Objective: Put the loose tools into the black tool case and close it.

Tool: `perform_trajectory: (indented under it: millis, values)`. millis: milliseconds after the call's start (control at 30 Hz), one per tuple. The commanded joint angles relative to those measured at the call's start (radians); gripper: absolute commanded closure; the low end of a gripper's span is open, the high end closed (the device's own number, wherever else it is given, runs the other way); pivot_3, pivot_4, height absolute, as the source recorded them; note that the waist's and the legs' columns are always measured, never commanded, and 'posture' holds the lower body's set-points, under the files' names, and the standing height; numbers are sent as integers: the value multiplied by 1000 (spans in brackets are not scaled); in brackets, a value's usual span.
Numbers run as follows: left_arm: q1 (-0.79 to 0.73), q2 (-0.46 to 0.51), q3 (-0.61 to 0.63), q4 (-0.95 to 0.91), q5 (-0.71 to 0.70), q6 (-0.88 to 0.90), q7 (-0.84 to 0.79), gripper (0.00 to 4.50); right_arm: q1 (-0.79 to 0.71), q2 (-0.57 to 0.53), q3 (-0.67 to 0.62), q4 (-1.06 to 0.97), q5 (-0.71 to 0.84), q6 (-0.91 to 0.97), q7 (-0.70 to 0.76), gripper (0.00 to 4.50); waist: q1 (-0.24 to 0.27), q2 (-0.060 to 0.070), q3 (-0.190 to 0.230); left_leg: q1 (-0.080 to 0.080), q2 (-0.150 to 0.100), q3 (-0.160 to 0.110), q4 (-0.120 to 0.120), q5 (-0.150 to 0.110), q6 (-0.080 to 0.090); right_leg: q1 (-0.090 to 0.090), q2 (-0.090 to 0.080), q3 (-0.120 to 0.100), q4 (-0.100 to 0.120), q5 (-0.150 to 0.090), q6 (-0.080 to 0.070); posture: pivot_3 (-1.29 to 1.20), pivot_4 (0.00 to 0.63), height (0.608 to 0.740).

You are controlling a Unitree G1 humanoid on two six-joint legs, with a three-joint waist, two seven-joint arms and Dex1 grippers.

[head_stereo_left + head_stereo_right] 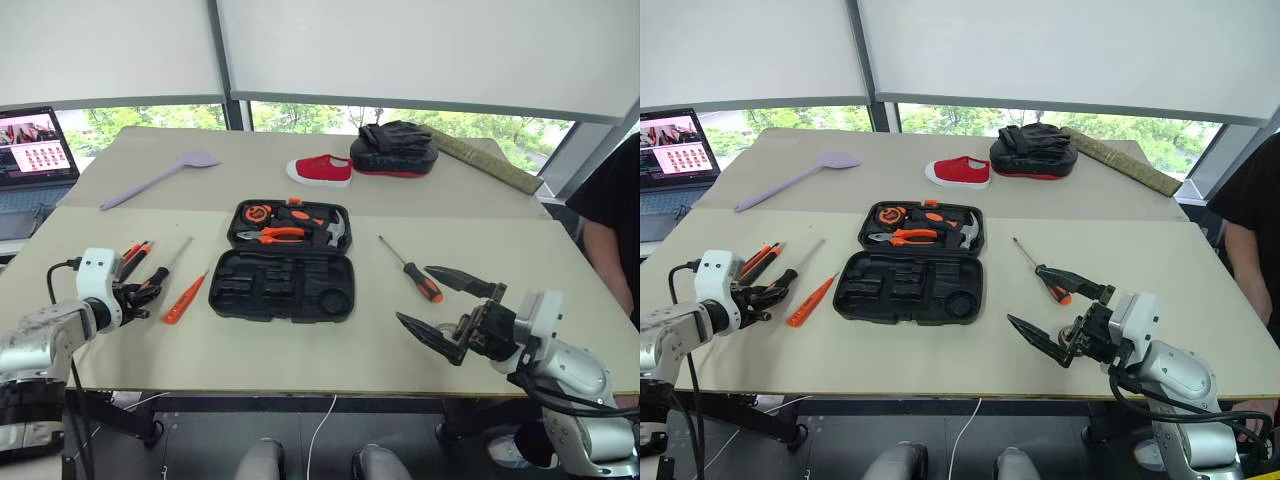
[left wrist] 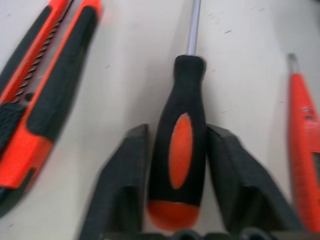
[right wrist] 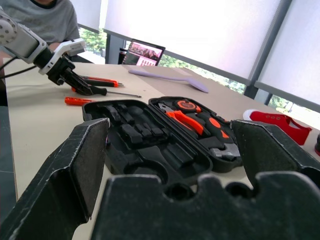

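The black-and-orange screwdriver will go down in the tool case's near half (image 1: pixel 288 258), along the hinge, as I set it there with my left gripper. The screwdriver still lies on the table.
The black tool case (image 1: pixel 218 292) lies open mid-table; its far half holds pliers, a hammer and a tape measure, and the near half's slots are bare. At the left, my left gripper (image 1: pixel 150 288) is shut on the handle of a black-and-orange screwdriver (image 2: pixel 177 150), which lies on the table. Its fingers (image 2: pixel 227 170) press both sides of the handle. An orange-black utility knife (image 2: pixel 45 100) lies on one side of it and a slim orange screwdriver (image 1: pixel 183 300) on the other. Another screwdriver (image 1: pixel 412 270) lies right of the case. Near it hovers my right gripper (image 1: pixel 413 292), open and holding nothing.
On the far table lie a lilac spoon (image 1: pixel 160 177), a red shoe (image 1: pixel 322 169), a black padded mitt (image 1: pixel 393 150) and a long brownish strip (image 1: pixel 485 160). A laptop (image 1: pixel 35 150) stands at the far left. A person (image 1: pixel 615 210) is at the right edge.
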Motion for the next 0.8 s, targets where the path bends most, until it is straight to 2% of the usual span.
perform_trajectory:
  millis: [33,133,233,400,500,567,667,800]
  values:
    - [-29,35,39,-29,46,-311,-115,3581,-12,-16,-34,-28,20,5,-1,0,1,-1,0,0,0,0,0,0,0,0,0,0,0,0,0,0,150,740]
    - [-91,74,-86,2,139,-558,-309,3581,-19,-33,-65,-3,29,9,7,0,5,-1,0,-1,0,0,0,0,0,-1,-1,0,0,0,-1,0,150,740]
    - [-163,68,-153,64,173,-701,-431,3581,-28,-46,-78,19,41,17,17,0,11,-1,0,-2,-1,1,0,0,0,0,-4,-2,-2,1,1,0,150,740]
    - [-442,-44,-349,313,324,-944,-577,3581,-67,-60,-86,87,39,10,50,0,14,0,0,-6,-1,4,6,1,2,1,-2,-3,-3,2,4,0,150,740]
    - [-582,-133,-473,552,487,-1098,-539,3581,-65,-55,-84,82,32,8,53,0,19,-1,0,-11,0,4,12,1,3,-1,0,-3,-3,5,7,0,150,740]
    - [-633,-156,-515,660,557,-1174,-501,3581,-53,-54,-87,71,32,7,54,0,12,-1,0,-13,-1,4,15,0,4,-1,0,-1,-4,6,9,0,150,740]
    - [-684,-175,-553,766,621,-1256,-467,3581,-23,-53,-103,50,31,4,47,0,-6,-1,0,-14,-1,4,16,-2,8,-2,0,1,-4,6,9,0,150,740]
    - [-722,-186,-568,850,662,-1300,-446,3581,22,-46,-122,20,25,-3,27,0,-1,-1,0,-14,-1,4,16,-3,9,-2,0,0,-3,6,10,0,150,740]
